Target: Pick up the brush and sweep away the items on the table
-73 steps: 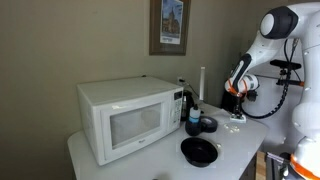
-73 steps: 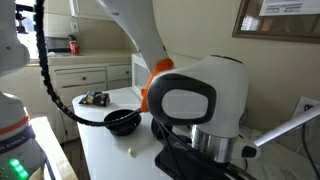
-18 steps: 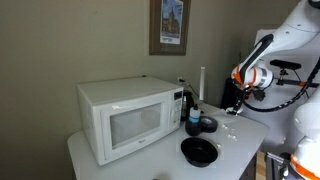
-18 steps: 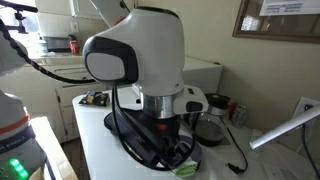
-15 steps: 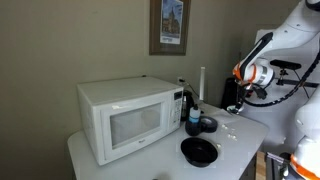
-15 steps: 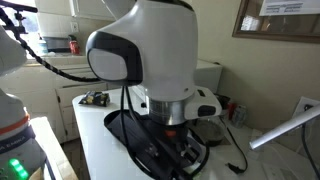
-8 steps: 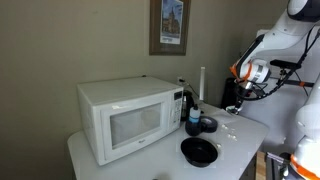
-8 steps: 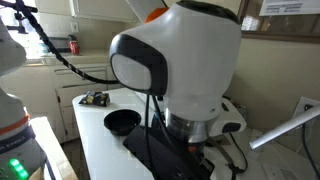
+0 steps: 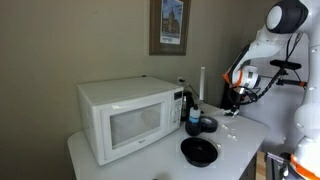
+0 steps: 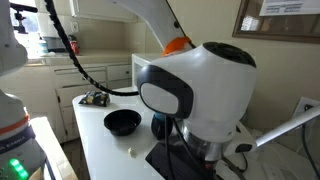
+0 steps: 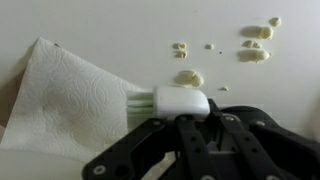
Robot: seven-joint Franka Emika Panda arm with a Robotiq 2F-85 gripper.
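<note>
Next, my gripper releases the brush on top of the black roll of tape (image 9: 213, 122) (image 11: 258, 124) near the black cup.
In the wrist view my gripper (image 11: 200, 122) is shut on a white brush (image 11: 181, 100). Its pale bristles point left over a white paper towel (image 11: 70, 100) lying on the white table (image 11: 120, 25). The items, several tiny pale crumbs (image 11: 255, 45), lie scattered at the top right, and one larger crumb (image 11: 188, 78) sits just beyond the brush head. In an exterior view the gripper (image 9: 236, 99) hangs low over the table's far end (image 9: 240, 135), near the crumbs (image 9: 231, 131). In an exterior view one crumb (image 10: 130, 152) shows on the table (image 10: 100, 140).
A white microwave (image 9: 130, 118) takes up much of the table. A black bowl (image 9: 198, 151) sits near the front edge and also shows in an exterior view (image 10: 123, 121). A black cup (image 9: 193, 118) stands beside the microwave. The arm's body (image 10: 200, 90) blocks that view.
The arm has moved a little; in an exterior view its body has shifted to the right. The gripper stays low over the table's far end.
</note>
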